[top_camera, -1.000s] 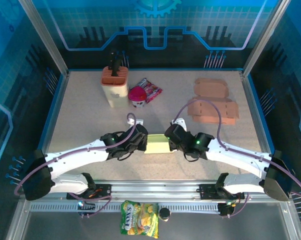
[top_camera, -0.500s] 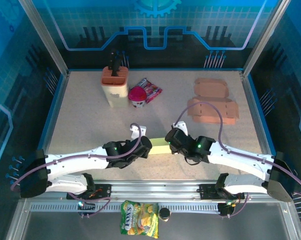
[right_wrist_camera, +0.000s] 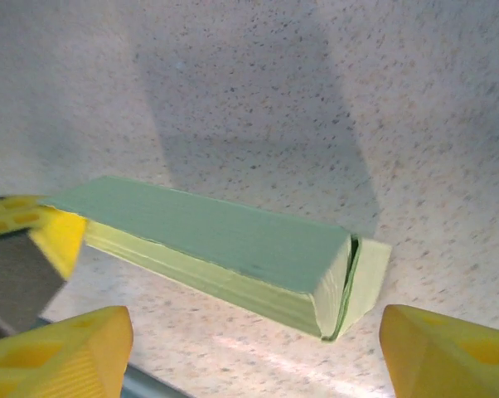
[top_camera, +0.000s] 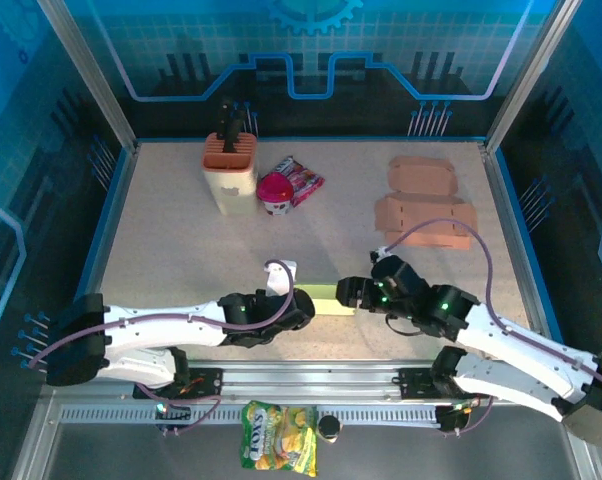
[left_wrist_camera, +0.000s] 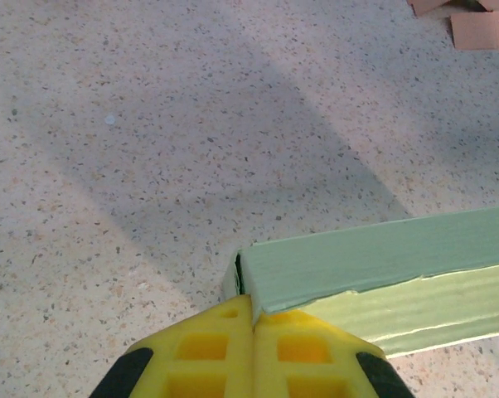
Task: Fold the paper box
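The end flap of the paper box is ajar, so next my right gripper comes around to that end of the box and pinches the box's front corner (right_wrist_camera: 327, 336) to press the flap shut.
The paper box (top_camera: 327, 298) is a long, pale green folded carton lying flat near the table's front edge. My left gripper (top_camera: 299, 304) is at its left end. In the left wrist view the yellow fingers (left_wrist_camera: 208, 348) are pressed together, with the box's (left_wrist_camera: 382, 265) near corner edge pinched in the seam of my left gripper (left_wrist_camera: 254, 319). My right gripper (top_camera: 353, 294) stands open just off the right end, touching nothing. In the right wrist view the box (right_wrist_camera: 216, 232) lies ahead of my right gripper (right_wrist_camera: 254, 348), its end flap slightly ajar.
Flat brown cardboard blanks (top_camera: 426, 215) lie at the back right. A beige holder with an orange top (top_camera: 229, 165), a pink cup (top_camera: 274, 192) and a snack wrapper (top_camera: 303, 178) stand at the back centre. A yellow snack bag (top_camera: 278, 448) lies beyond the front rail.
My right gripper has opened, let go of the box's right end and drawn back to the right. My left gripper, still shut, has shifted right and nearer with the box.
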{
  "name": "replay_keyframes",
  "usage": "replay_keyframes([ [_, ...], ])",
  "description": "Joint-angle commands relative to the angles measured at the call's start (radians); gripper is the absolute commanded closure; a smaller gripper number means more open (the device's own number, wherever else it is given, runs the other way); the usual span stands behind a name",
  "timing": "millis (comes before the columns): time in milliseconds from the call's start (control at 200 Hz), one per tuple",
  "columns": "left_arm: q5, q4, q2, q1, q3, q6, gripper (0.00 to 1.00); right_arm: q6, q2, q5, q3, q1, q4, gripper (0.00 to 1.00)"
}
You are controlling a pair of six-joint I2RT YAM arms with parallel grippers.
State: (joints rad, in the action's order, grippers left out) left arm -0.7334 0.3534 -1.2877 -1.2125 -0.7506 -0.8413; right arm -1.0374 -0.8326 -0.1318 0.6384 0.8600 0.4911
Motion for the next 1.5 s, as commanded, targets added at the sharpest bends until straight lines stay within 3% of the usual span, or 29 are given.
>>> replay_keyframes([
  [0,-0.037,0.033,-0.026,-0.014,-0.024,-0.041,1.0,-0.212,0.055,0.193,-0.08,-0.061,-0.126,0.2],
  [230,-0.043,0.021,-0.051,-0.023,-0.028,-0.06,1.0,-0.554,0.137,0.287,-0.244,-0.123,-0.425,0.18],
  [380,-0.05,0.032,-0.049,-0.026,-0.039,-0.058,1.0,-0.69,0.142,0.334,-0.302,-0.154,-0.502,0.18],
  [660,-0.047,0.025,-0.047,-0.029,-0.037,-0.056,1.0,-0.734,0.17,0.336,-0.369,-0.215,-0.511,0.23],
  [895,-0.046,0.022,-0.047,-0.029,-0.044,-0.05,1.0,-0.726,0.163,0.369,-0.416,-0.262,-0.537,0.42],
  [985,-0.041,0.025,-0.046,-0.029,-0.048,-0.045,1.0,-0.713,0.156,0.372,-0.422,-0.263,-0.537,0.44],
  [1226,0.006,0.037,0.037,-0.032,-0.055,-0.055,0.63,-0.691,0.143,0.366,-0.444,-0.266,-0.534,0.5],
  [1496,0.099,0.015,0.198,-0.017,-0.03,-0.063,0.4,-0.664,0.148,0.354,-0.437,-0.268,-0.505,0.51],
])
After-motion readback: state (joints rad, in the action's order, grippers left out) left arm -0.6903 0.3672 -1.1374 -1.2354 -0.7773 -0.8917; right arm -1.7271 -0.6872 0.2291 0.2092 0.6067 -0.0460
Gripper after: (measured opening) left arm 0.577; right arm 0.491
